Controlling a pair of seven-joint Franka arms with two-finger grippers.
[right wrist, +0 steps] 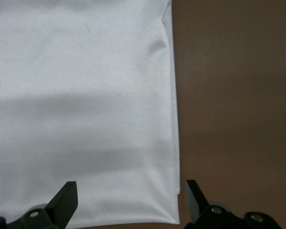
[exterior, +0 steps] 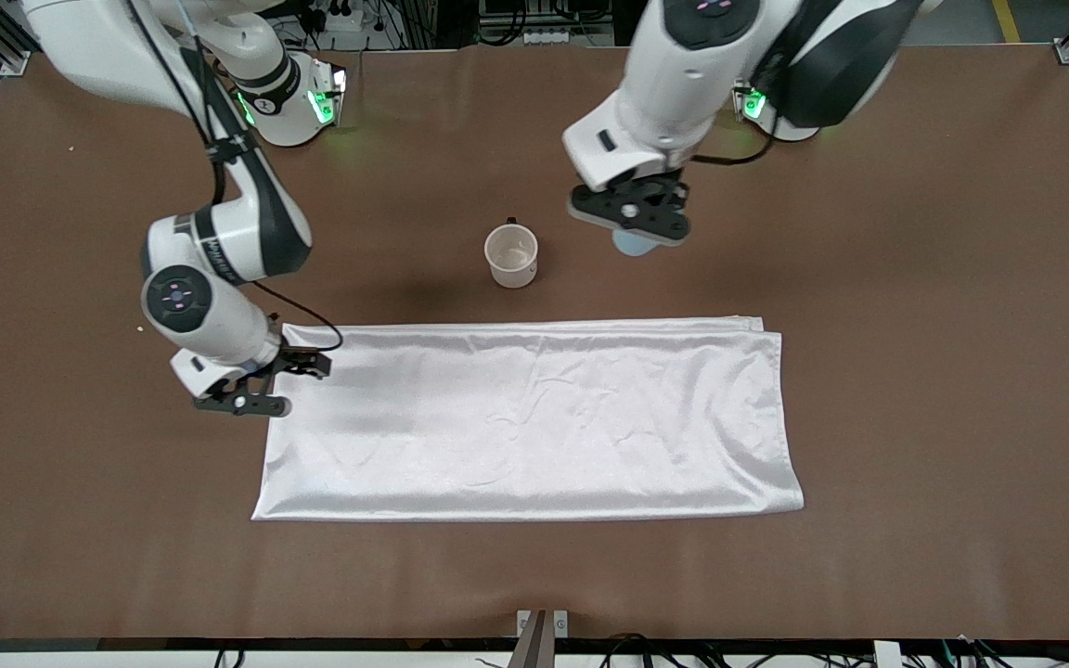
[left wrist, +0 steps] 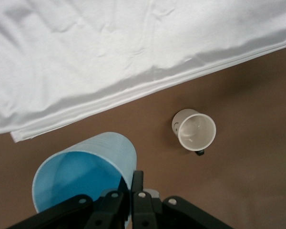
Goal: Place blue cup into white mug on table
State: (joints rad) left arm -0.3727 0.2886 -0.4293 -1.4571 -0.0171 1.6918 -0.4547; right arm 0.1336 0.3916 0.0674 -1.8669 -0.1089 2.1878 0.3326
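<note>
My left gripper needs to release the blue cup inside the empty white mug (exterior: 515, 252) (left wrist: 196, 132), upright within the mug's rim, near the white cloth.
My left gripper (exterior: 638, 230) is shut on the rim of the blue cup (exterior: 632, 244) and holds it upright above the brown table (exterior: 915, 325), a short way from the white mug toward the left arm's end. In the left wrist view one fingertip (left wrist: 138, 179) is outside the cup wall (left wrist: 81, 171), the other inside. The white mug (exterior: 510, 255) stands upright and empty on the table, its black handle turned toward the robots; it also shows in the left wrist view (left wrist: 196, 130). My right gripper (exterior: 293, 385) is open and empty, low over the cloth's corner (right wrist: 128, 195).
A white satin cloth (exterior: 534, 417) lies flat on the table, nearer to the front camera than the mug. It also shows in the left wrist view (left wrist: 109, 47) and the right wrist view (right wrist: 86, 95). Bare table surrounds it.
</note>
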